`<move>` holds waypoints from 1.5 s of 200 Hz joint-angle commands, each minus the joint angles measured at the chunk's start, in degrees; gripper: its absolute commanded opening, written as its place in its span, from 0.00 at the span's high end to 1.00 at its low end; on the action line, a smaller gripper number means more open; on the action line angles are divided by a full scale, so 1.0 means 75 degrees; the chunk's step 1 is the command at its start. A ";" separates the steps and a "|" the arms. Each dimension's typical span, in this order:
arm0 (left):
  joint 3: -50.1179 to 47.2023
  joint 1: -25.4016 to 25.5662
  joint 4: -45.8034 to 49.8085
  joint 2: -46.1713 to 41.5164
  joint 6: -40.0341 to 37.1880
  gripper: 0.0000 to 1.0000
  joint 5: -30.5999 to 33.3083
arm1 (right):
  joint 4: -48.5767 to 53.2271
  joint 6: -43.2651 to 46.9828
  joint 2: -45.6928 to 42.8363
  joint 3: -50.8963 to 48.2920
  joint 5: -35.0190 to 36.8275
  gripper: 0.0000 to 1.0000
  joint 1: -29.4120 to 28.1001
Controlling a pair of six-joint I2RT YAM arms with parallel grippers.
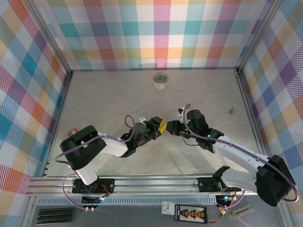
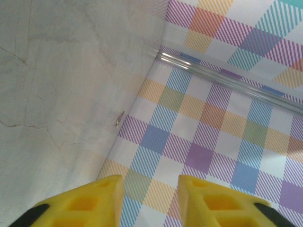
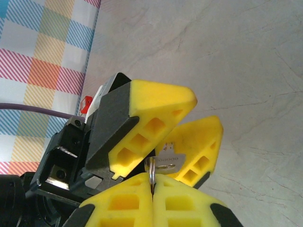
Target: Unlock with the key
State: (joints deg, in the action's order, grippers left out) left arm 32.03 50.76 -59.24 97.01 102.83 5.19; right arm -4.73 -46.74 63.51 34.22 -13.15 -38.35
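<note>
The robot's right gripper pinches the key's thin metal ring, so the left gripper will hold the key steady while the right gripper takes its flat head [image 3: 171, 160].
The key [image 3: 169, 159] is a small silvery piece with stamped digits, hanging on a thin metal ring [image 3: 151, 171]. My right gripper [image 3: 152, 183] is shut on that ring, its yellow pads pressed together at the bottom of the right wrist view. The key's flat head sticks up between the two yellow fingers [image 3: 156, 109] of my left gripper [image 2: 150, 184]. In the left wrist view those jaws stand apart with a clear gap and nothing between the tips. From above, the two grippers meet tip to tip at mid-table, left [image 1: 160, 126] and right [image 1: 172, 127].
A small clear ring-shaped roll [image 1: 161, 80] lies near the back wall. A tiny dark metal item [image 1: 231, 110] sits on the table by the right wall, also seen in the left wrist view [image 2: 118, 119]. Checked walls [image 1: 28, 94] close in three sides.
</note>
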 commanded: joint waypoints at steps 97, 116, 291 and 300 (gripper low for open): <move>-0.0206 -0.0327 -0.0610 -0.0642 -0.0302 0.97 -0.0203 | -0.0462 0.0428 -0.0162 -0.0177 -0.0564 1.00 -0.0061; -0.0193 -0.0329 -0.0585 -0.0654 -0.0361 1.00 -0.0260 | -0.0435 0.0529 -0.0157 -0.0149 -0.0557 1.00 -0.0064; -0.0661 0.0460 0.2015 -0.4849 -0.7678 1.00 0.1586 | -0.6206 -0.3275 0.0586 -0.0716 -0.2421 0.30 0.0000; -0.0667 0.0462 0.1922 -0.4837 -0.7689 1.00 0.1603 | -0.6326 -0.3300 0.0671 -0.0719 -0.2417 0.32 -0.0041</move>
State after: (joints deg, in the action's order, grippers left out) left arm 27.77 53.60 -43.66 60.75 49.67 15.09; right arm -41.19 -68.14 67.53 29.26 -29.15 -37.63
